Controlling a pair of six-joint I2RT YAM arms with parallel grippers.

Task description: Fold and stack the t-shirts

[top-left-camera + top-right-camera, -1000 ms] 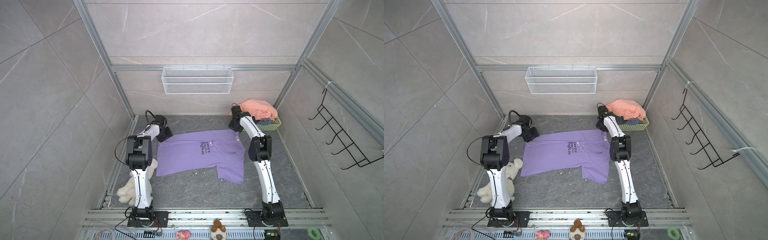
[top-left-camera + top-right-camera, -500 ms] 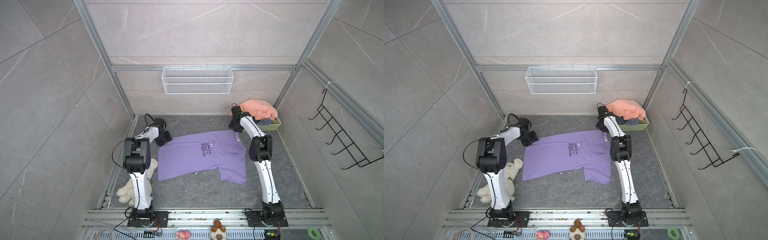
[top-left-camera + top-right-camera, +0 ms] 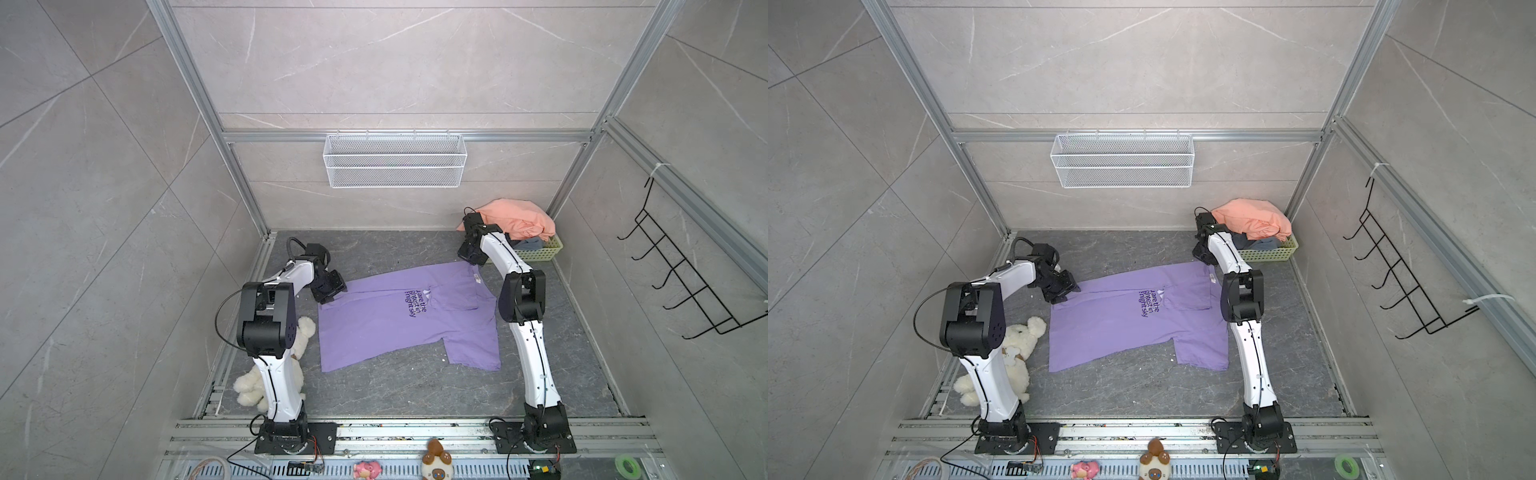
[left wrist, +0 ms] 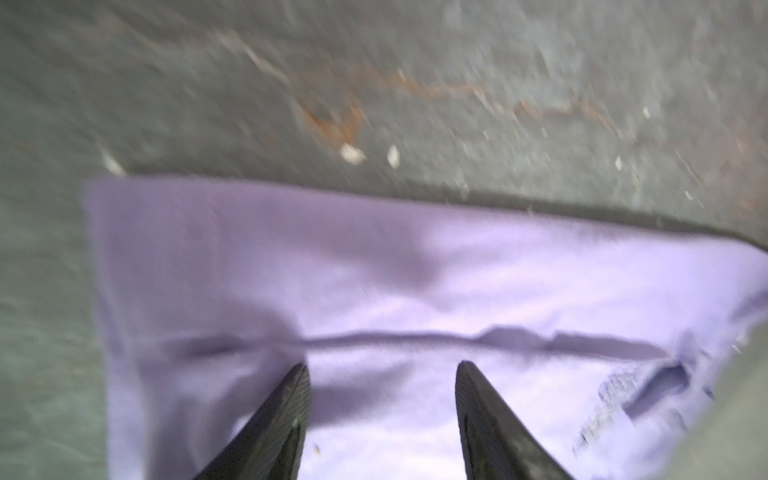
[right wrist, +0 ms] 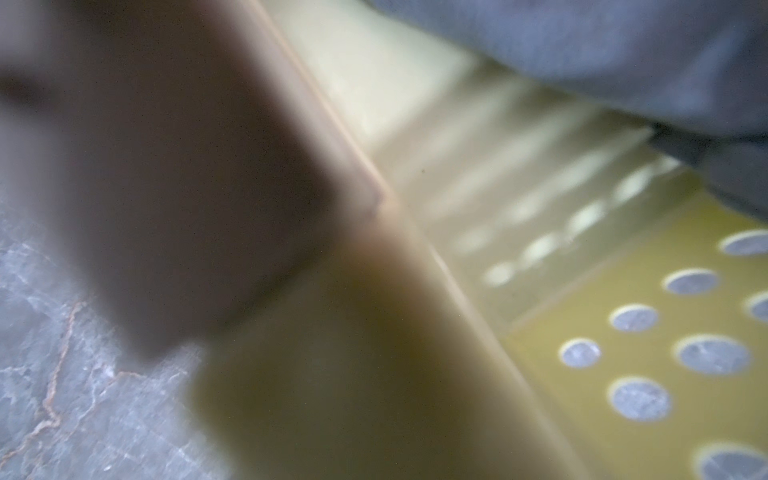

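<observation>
My left gripper needs to move next to the near corner of the hem (image 3: pixel 324 369) on the purple t-shirt, beside the cream plush dog, and close there.
A lilac-purple t-shirt (image 3: pixel 395 324) (image 3: pixel 1121 328) with dark chest lettering lies spread flat on the grey floor. My left gripper (image 3: pixel 332 291) (image 3: pixel 1065 291) hangs over its far left corner. In the left wrist view, the left gripper (image 4: pixel 382 370) is open, with only purple cloth (image 4: pixel 374 270) below its fingers. A salmon-orange t-shirt (image 3: pixel 519 220) and a slate-grey t-shirt (image 3: pixel 528 244) (image 5: pixel 602 54) are heaped in a yellow-green basket (image 3: pixel 540 253) (image 5: pixel 602 324) at the back right. My right gripper (image 3: pixel 469 257) is shut, low beside the basket's near corner, by the purple shirt's far right corner. Its fingers are hidden.
A cream plush dog (image 3: pixel 253 390) lies behind the left arm's base. A white wire basket (image 3: pixel 395 166) hangs on the back wall and a black hook rack (image 3: pixel 681 282) on the right wall. Small toys (image 3: pixel 434 461) and a green tape roll (image 3: pixel 627 464) sit by the front rail.
My left gripper has moved toward the front, over the purple shirt's corner. The shirt's left edge has shifted a little toward the front and right. The right arm has stayed put.
</observation>
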